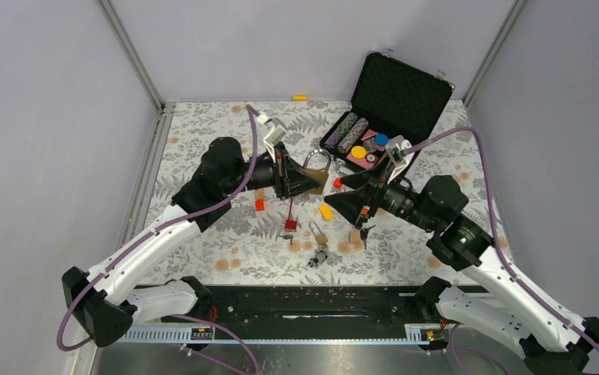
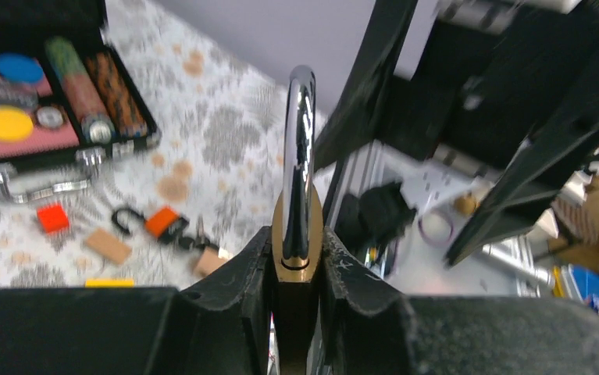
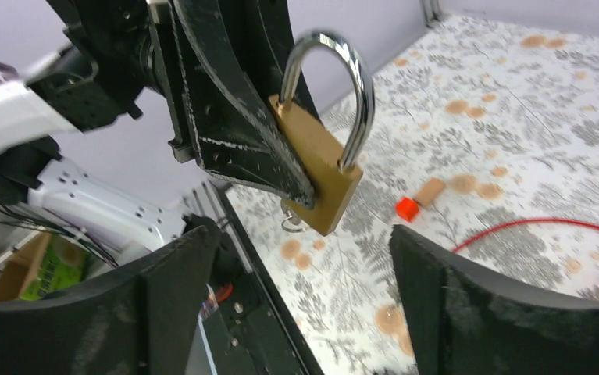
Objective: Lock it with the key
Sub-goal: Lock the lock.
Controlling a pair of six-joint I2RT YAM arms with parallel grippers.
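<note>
The robot's left gripper needs to release the padlock on the patterned cloth (image 1: 217,201) between the orange block and the nearest side edge.
My left gripper (image 2: 296,251) is shut on the brass body of a padlock (image 2: 297,234), whose chrome shackle (image 2: 300,141) points away from the wrist. It holds the padlock (image 1: 319,176) in the air over the middle of the table. In the right wrist view both shackle legs of the padlock (image 3: 321,168) meet the body. A small key ring (image 3: 290,224) hangs under it, and the key itself is mostly hidden. A red cord (image 1: 290,209) lies below. My right gripper (image 3: 305,244) is open and holds nothing, just short of the padlock and facing it (image 1: 338,194).
An open black case (image 1: 386,117) with coloured pieces stands at the back right. A second small padlock (image 1: 319,233), loose keys (image 1: 319,256), a yellow block (image 1: 326,211), an orange block (image 1: 259,205) and a wooden block (image 1: 354,236) lie on the patterned cloth.
</note>
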